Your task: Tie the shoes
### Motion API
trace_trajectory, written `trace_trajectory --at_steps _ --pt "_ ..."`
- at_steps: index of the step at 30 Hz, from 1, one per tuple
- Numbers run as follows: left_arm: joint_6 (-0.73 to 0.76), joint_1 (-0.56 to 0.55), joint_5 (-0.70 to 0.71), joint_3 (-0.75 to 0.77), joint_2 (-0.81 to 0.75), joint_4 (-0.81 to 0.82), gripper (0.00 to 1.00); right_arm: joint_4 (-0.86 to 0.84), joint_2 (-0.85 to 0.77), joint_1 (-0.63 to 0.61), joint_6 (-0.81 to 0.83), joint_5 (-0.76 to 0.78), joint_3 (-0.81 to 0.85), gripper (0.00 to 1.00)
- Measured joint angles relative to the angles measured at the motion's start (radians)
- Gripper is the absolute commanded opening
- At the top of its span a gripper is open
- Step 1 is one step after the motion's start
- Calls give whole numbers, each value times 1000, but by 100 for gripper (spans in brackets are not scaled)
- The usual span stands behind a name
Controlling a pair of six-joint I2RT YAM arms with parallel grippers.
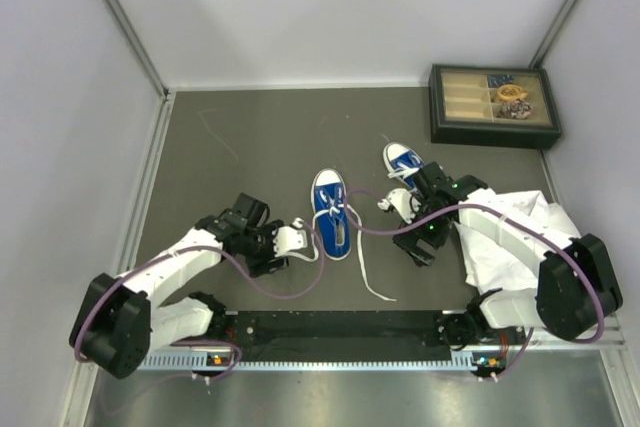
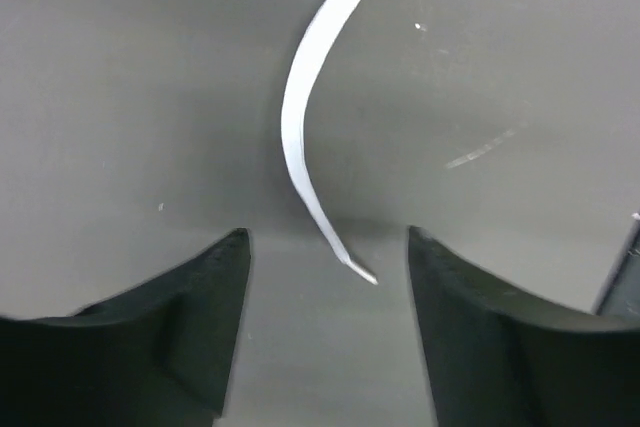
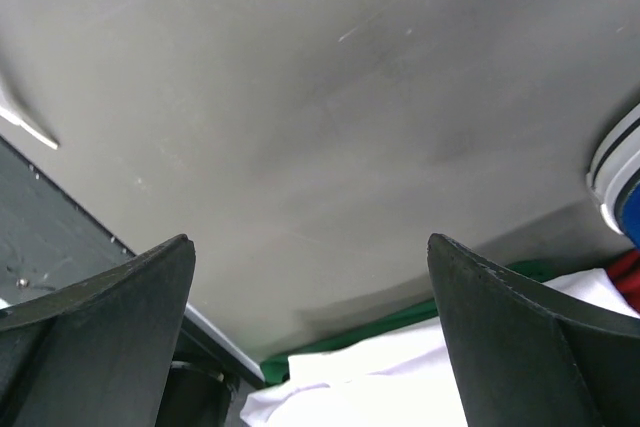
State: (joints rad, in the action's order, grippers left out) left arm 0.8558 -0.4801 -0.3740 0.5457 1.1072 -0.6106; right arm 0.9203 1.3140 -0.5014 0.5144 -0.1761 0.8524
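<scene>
I will next move my right gripper to the loose end (image 1: pixel 385 297) (image 3: pixel 36 131) of the white lace on the mid-table sneaker near the black rail, and close it there.
One blue sneaker (image 1: pixel 332 212) with a white toe cap lies mid-table, toe to the back. Its long white laces (image 1: pixel 368 277) trail loose toward the near edge. The second blue sneaker (image 1: pixel 402 161) lies further back right, partly hidden by my right arm. My left gripper (image 1: pixel 298 238) is open just left of the first shoe. In the left wrist view (image 2: pixel 327 235) a lace end (image 2: pixel 300 147) lies on the table between the open fingers. My right gripper (image 1: pixel 418 249) is open and empty over bare table (image 3: pixel 310 247), with a shoe's sole (image 3: pixel 615 177) at the right edge.
A dark compartment box (image 1: pixel 493 105) with small items stands at the back right. A crumpled white cloth (image 1: pixel 510 237) lies under my right arm, with green fabric (image 3: pixel 400 319) beneath it. A black rail (image 1: pixel 330 325) runs along the near edge. Walls close the left, back and right.
</scene>
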Motion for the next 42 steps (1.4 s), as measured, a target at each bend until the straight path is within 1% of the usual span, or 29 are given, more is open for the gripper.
trace_trajectory --at_steps 1,2,5,7,10,11,12,14,16,17,20,22,23,27,30,32,33,34,35,36,37,39,40,42 --pt "0 -11 11 -5 13 16 15 7 0 0 3 -1 0 99" --pt "2 -27 32 -11 30 39 0 14 0 0 8 -2 1 99" --pt "-42 -58 102 -18 64 107 0 33 0 -1 18 -11 8 99" --pt "-96 -35 129 -10 77 133 0 35 0 -10 23 -17 13 97" --pt "-199 93 108 27 84 137 0 33 2 -48 26 -37 13 93" --pt "-232 137 98 46 84 139 0 30 3 -68 26 -47 13 89" --pt "-264 177 89 68 84 143 0 27 3 -89 26 -58 13 88" --pt "-331 227 70 108 85 156 0 19 4 -142 25 -77 13 84" --pt "-408 255 50 144 90 177 0 0 4 -211 19 -102 12 80" --pt "-435 263 43 156 98 187 0 -4 4 -238 19 -105 12 76" --pt "-536 296 10 193 148 208 0 -47 4 -348 -4 -117 5 69" --pt "-598 322 -14 210 186 216 0 -80 4 -419 -29 -123 -10 67" --pt "-623 332 -27 211 198 220 0 -92 6 -444 -41 -124 -18 64" --pt "-689 347 -56 211 215 223 0 -145 39 -566 -90 -104 -42 63" --pt "-721 347 -73 211 215 231 0 -185 92 -632 -117 -83 -43 62" --pt "-733 347 -80 211 215 237 0 -204 126 -650 -131 -72 -43 56" --pt "-737 347 -81 211 215 240 0 -214 147 -653 -140 -65 -43 55" --pt "-739 347 -82 211 215 241 0 -222 164 -655 -145 -58 -43 50" --pt "-742 347 -83 211 215 243 0 -232 182 -655 -153 -50 -43 49" --pt "-743 347 -83 211 215 244 0 -231 191 -655 -161 -44 -35 45" --pt "-745 347 -83 211 215 244 0 -239 200 -655 -171 -32 -29 34" --pt "-746 347 -83 211 215 244 0 -244 216 -655 -185 -11 -14 15" --pt "-746 347 -83 211 214 244 0 -248 219 -655 -188 -2 -14 0" --pt "-746 348 -84 211 212 245 0 -250 219 -655 -199 18 -15 0"
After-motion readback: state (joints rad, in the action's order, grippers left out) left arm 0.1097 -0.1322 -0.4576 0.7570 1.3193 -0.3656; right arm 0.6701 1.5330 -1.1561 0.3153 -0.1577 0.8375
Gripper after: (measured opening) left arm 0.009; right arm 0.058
